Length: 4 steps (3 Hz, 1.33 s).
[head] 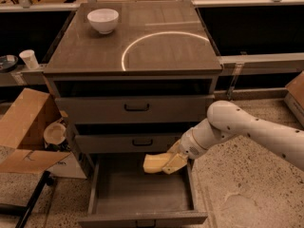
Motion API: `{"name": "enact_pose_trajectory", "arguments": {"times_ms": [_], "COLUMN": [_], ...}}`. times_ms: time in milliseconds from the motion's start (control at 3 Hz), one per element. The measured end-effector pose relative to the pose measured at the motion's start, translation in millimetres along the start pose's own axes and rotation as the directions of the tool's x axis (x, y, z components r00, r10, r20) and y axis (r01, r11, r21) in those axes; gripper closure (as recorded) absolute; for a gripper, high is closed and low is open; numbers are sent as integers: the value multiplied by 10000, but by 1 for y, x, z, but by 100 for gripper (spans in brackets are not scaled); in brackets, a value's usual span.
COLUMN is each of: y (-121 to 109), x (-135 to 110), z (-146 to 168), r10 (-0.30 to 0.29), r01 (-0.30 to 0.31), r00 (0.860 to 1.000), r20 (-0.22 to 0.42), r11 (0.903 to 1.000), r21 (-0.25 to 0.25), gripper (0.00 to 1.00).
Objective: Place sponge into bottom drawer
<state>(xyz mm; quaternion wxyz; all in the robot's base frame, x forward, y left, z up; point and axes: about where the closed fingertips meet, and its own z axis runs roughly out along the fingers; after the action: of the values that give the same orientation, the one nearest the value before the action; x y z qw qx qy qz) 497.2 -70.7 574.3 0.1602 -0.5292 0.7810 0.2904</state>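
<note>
Next, I let go of the sponge with my gripper on the bottom drawer's grey bottom, just behind the small dark handle (157, 197).
A pale yellow sponge is in my gripper's fingers. The gripper hangs over the right rear part of the open bottom drawer (142, 194), just below the front of the middle drawer. The drawer is pulled out, its flat grey floor showing, with a small dark handle on its front edge. My white arm (247, 127) reaches in from the right.
A white bowl (103, 20) stands on the cabinet top (137, 42). Two shut drawers with black handles (137, 108) sit above the open one. An open cardboard box (23, 127) stands on the floor at the left. A paper cup (29, 59) stands on a ledge at the far left.
</note>
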Motion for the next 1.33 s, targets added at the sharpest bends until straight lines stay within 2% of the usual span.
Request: {"name": "enact_pose_trajectory", "arguments": {"times_ms": [333, 667, 1000, 1333], "y": [-7, -18, -41, -65], "x": [8, 46, 98, 147], "z": [26, 87, 154, 215], "r10": [638, 1446, 2198, 2916], "r01": [-636, -1453, -2203, -2922], "r00": [9979, 9892, 9754, 9564], "r20": [61, -250, -188, -173], "r11": [9977, 9889, 9751, 9545], "r21": [-221, -320, -254, -605], "gripper": [100, 100, 100, 83]}}
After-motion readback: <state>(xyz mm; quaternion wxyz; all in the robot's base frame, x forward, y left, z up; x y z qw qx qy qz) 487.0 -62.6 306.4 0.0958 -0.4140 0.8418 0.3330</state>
